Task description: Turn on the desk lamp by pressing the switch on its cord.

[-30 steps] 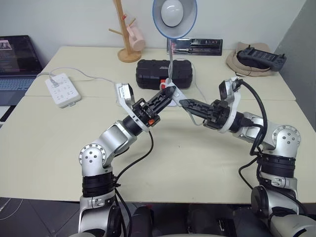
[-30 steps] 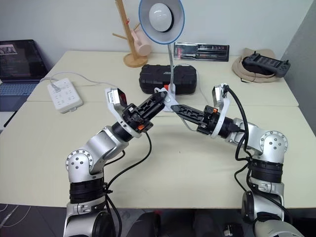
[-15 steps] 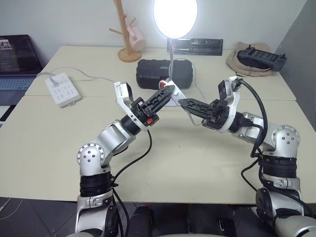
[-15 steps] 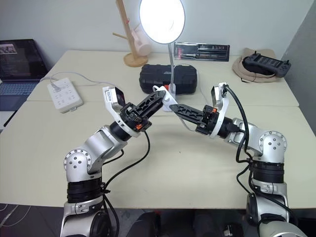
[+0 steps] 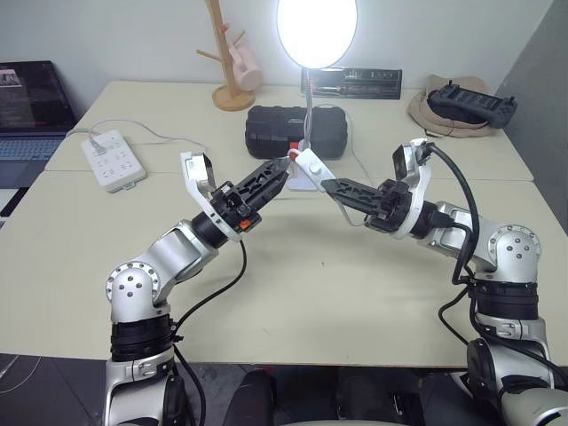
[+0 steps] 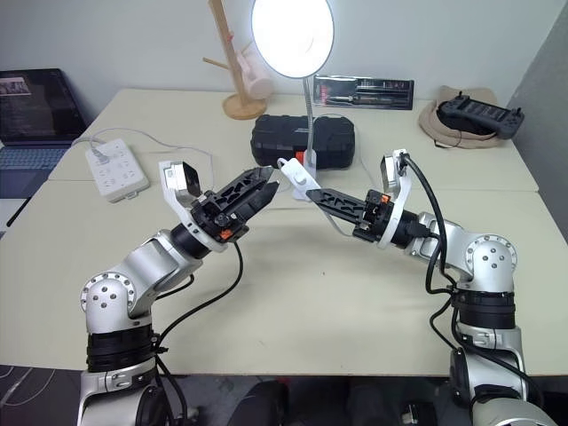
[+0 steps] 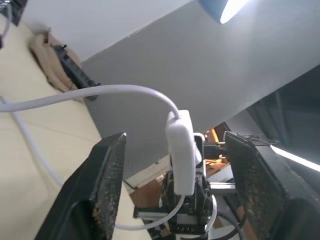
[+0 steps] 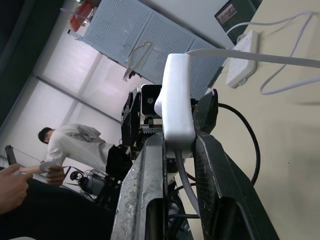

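I need to release the switch from my right gripper on the bare table (image 5: 327,237) in front of the desk lamp.
The desk lamp (image 5: 317,31) stands at the back of the table with its bulb lit, on a thin silver stem (image 5: 309,102). The switch (image 5: 308,167) is a small white oblong held up in the air, and my right gripper (image 5: 330,186) is shut on its lower end; the right wrist view has it clamped between both fingers (image 8: 150,200). My left gripper (image 5: 277,171) is open just left of the switch (image 7: 181,155), not touching it. The cord (image 7: 100,95) runs from both ends of the switch.
A black case (image 5: 293,131) lies behind the grippers. A white power strip (image 5: 113,160) and a laptop (image 5: 31,111) are at the left. A wooden mug tree (image 5: 229,62), a tool tray (image 5: 355,84) and a hat with a controller (image 5: 461,105) line the back. A person (image 8: 65,145) stands in the background.
The lamp went from dark to lit. My left gripper, shut against the switch before, has opened and drawn back to the left. The right gripper kept its hold in place.
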